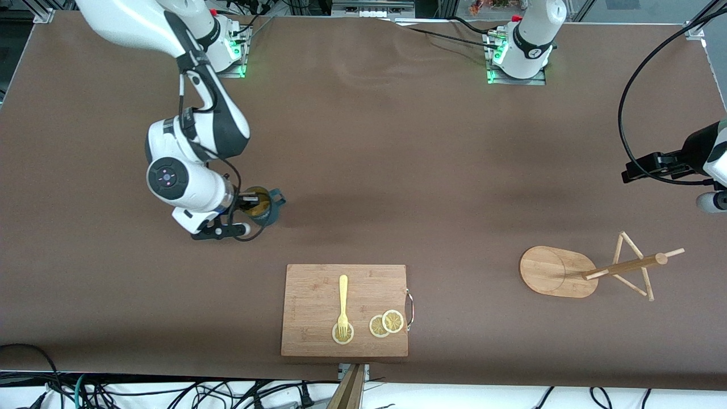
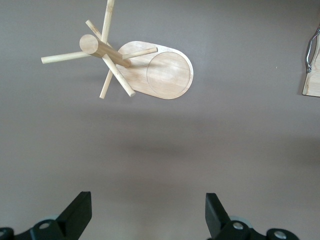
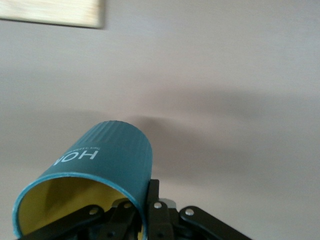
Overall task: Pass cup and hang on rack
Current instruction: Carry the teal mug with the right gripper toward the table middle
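Observation:
Next, I release the cup, which is over the table now, with my right gripper on the bare table straight back from the cutting board's handle [image 1: 422, 180].
The dark teal ribbed cup [image 1: 266, 208] with a yellowish inside is in my right gripper [image 1: 250, 203], over the table toward the right arm's end. In the right wrist view the cup [image 3: 107, 152] is tilted with its mouth toward the camera. The right gripper [image 3: 145, 200] is shut on its wall, one finger inside and one outside. The wooden rack [image 1: 556, 271] stands toward the left arm's end, its post and pegs [image 1: 630, 265] leaning outward in this view. My left gripper [image 1: 654, 172] hangs open and empty over the table near the rack [image 2: 150, 70], its fingers [image 2: 77, 212] wide apart.
A wooden cutting board [image 1: 318, 295] with a metal handle lies near the front edge, carrying a yellow fork [image 1: 343, 301] and lemon slices [image 1: 386, 324]. Its edge shows in the left wrist view [image 2: 312, 82] and the right wrist view [image 3: 55, 12]. A black cable [image 1: 630, 91] loops above the left arm.

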Tool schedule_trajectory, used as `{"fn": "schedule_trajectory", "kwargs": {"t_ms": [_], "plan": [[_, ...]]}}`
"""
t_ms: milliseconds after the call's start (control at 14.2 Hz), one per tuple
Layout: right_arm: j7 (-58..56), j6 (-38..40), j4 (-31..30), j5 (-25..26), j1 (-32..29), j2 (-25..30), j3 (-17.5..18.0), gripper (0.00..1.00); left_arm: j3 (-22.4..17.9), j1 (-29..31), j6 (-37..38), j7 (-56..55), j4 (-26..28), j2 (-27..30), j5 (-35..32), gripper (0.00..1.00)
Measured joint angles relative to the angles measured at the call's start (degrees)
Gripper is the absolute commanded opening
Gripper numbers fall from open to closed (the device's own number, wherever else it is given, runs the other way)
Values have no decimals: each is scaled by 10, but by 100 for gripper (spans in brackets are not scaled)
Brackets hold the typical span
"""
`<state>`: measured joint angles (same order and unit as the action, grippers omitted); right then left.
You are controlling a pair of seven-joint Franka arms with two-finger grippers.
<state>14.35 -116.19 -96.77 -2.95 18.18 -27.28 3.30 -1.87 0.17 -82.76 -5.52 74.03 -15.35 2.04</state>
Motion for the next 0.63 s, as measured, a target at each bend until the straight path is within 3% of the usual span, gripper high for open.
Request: {"fn": "schedule_trajectory", "kwargs": {"t_ms": [281,633], "plan": [[128,3,60,-11,81,-25,5,0,0,0,0,0,-1,-1,0,100],[322,-5,191,-47,177,-130,5,0,0,2,0,0,-1,-4,0,100]]}}
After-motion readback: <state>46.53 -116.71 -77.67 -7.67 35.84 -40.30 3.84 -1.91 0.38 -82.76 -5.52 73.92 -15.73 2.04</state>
